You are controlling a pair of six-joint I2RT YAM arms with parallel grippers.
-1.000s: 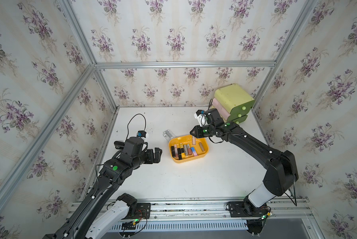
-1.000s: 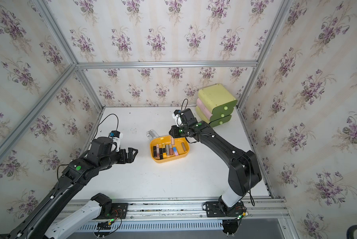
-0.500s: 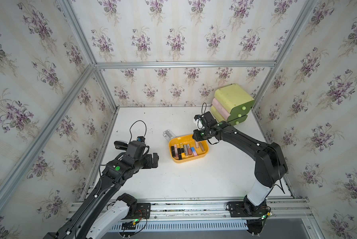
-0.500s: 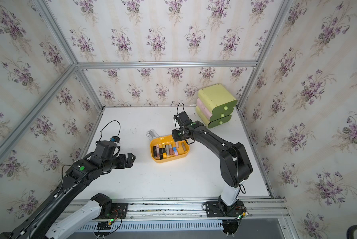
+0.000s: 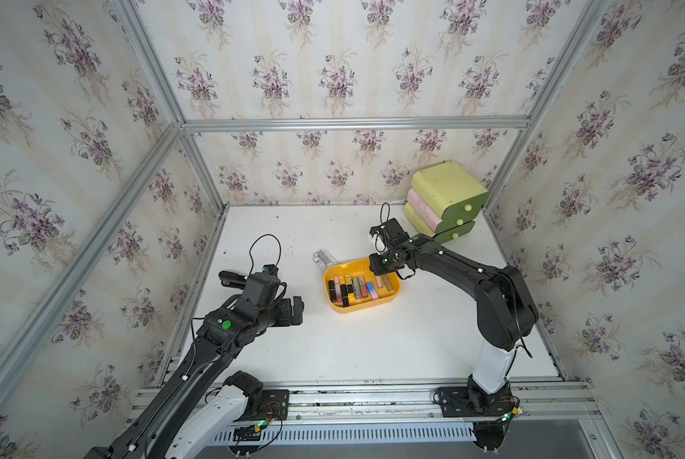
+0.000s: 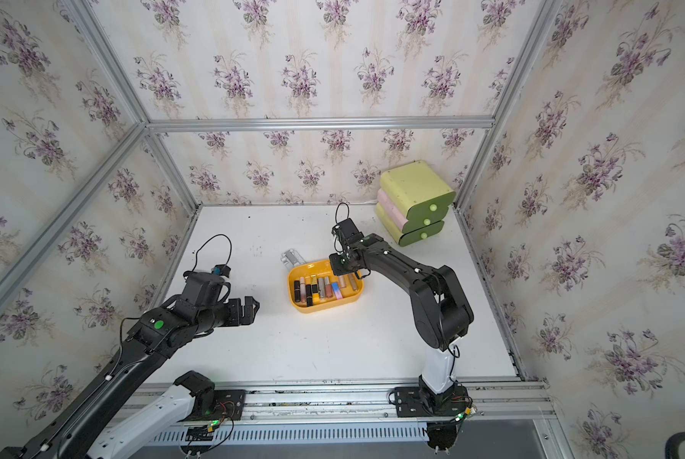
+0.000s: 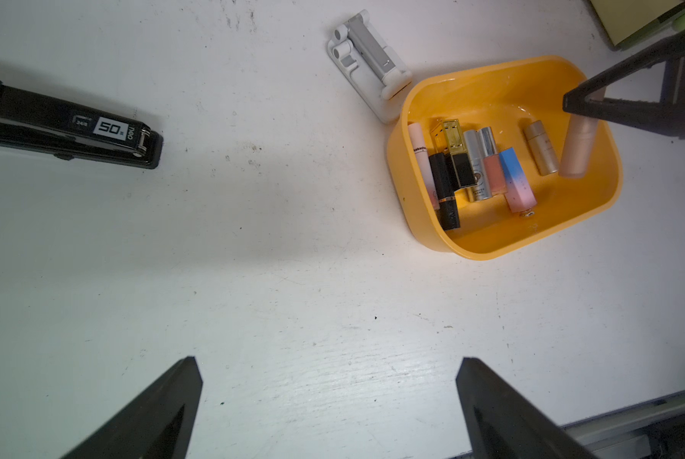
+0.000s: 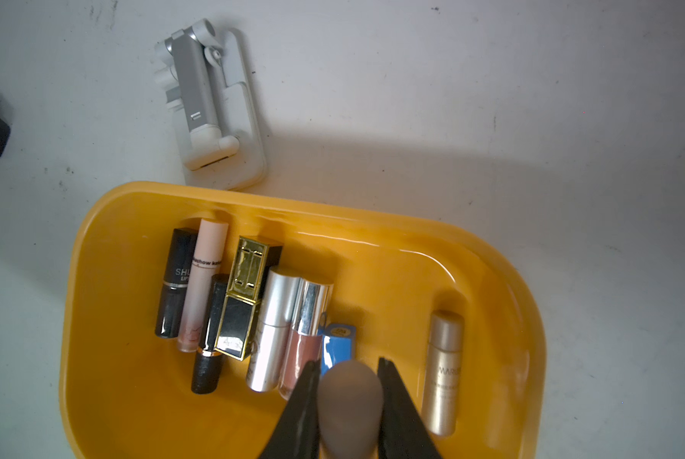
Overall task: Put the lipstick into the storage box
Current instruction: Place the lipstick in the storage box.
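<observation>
The robot's right gripper should release the beige lipstick between the blue-pink tube and the gold tube (image 5: pixel 383 286) (image 8: pixel 376 376) in the storage box.
The storage box (image 5: pixel 366 309) is a shallow orange-yellow tray at mid-table, also seen in the other top view (image 6: pixel 325 309). Several lipsticks lie side by side in it (image 8: pixel 253 302). My right gripper (image 8: pixel 348 363) is shut on a beige lipstick (image 8: pixel 350 401) held upright. In the left wrist view that lipstick (image 7: pixel 577 147) hangs inside the box (image 7: pixel 491 250), to the right of a blue-pink tube and a gold one; whether it touches the floor I cannot tell. My left gripper (image 5: pixel 295 310) is open and empty over bare table, left of the box (image 7: pixel 328 359).
A white folded stand (image 5: pixel 325 257) lies against the box's far left corner. A black stapler (image 7: pixel 70 127) lies at the left, partly under my left arm. The green-and-pink drawer unit (image 5: pixel 446 200) stands at the back right corner.
My right gripper has come down and toward the front with the lipstick, from above the box's far edge into the box. The left arm has drawn back a little toward the front left.
</observation>
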